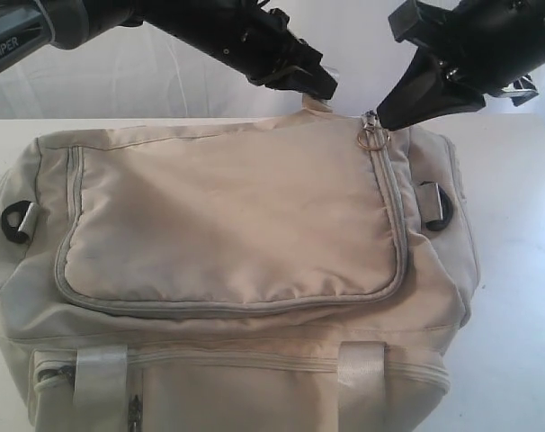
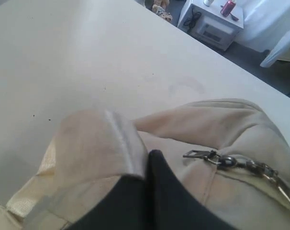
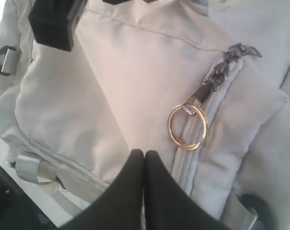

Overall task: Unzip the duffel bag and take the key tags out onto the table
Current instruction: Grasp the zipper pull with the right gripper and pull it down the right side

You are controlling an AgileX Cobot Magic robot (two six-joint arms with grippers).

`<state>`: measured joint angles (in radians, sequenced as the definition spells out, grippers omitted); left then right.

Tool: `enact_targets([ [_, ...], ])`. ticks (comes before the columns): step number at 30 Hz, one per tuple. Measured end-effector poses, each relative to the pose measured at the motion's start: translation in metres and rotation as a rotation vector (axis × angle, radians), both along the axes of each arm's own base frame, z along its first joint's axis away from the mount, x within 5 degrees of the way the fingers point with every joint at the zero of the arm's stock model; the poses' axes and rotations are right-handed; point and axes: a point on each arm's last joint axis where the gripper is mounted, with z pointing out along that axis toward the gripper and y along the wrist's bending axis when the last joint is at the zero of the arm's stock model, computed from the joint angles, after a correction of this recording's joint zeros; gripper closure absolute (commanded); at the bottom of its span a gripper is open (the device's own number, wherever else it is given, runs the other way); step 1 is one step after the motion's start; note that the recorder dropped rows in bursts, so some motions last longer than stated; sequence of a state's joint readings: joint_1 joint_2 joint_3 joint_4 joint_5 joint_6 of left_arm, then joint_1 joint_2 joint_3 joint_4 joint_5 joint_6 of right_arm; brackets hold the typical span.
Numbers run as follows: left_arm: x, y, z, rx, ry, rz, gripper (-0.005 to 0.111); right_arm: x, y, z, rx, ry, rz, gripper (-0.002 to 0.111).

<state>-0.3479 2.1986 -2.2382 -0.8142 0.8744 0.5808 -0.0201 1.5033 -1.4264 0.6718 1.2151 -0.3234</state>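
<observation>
The gold ring on the zip pull is beyond the shut fingers of my right gripper, so I will open them and grip the gold ring's near edge (image 3: 187, 145) before I pull.
The cream duffel bag (image 1: 227, 216) fills the white table (image 1: 524, 270), and its U-shaped zip flap is closed. The key tags are hidden. A gold ring (image 1: 373, 137) hangs from the zip pull at the flap's far right corner. My right gripper (image 1: 383, 117) hovers just over that corner. Seen from the right wrist, it (image 3: 144, 154) is shut and empty, its tips a little short of the ring (image 3: 188, 127). My left gripper (image 1: 319, 88) is at the bag's far top edge. It (image 2: 147, 160) is shut on a pale webbing strap (image 2: 97, 143), with the zip slider (image 2: 226, 161) beside it.
Black D-rings sit at the bag's left end (image 1: 16, 220) and right end (image 1: 437, 205). Two webbing straps (image 1: 100, 369) (image 1: 361, 364) cross a front pocket zip (image 1: 227, 358). Beyond the table (image 2: 63, 57), a white cabinet (image 2: 212, 24) stands on the floor.
</observation>
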Motion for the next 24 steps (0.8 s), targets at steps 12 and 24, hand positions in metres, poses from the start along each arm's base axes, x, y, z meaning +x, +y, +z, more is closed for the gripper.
enact_targets([
  [12, -0.003, 0.000, -0.001, 0.008, 0.010, -0.033, 0.107, 0.030, -0.003, -0.031, -0.016, 0.014, -0.039, 0.061],
  [24, -0.003, 0.000, -0.001, 0.012, 0.004, -0.043, 0.107, 0.040, 0.000, -0.051, 0.017, 0.110, -0.015, 0.108],
])
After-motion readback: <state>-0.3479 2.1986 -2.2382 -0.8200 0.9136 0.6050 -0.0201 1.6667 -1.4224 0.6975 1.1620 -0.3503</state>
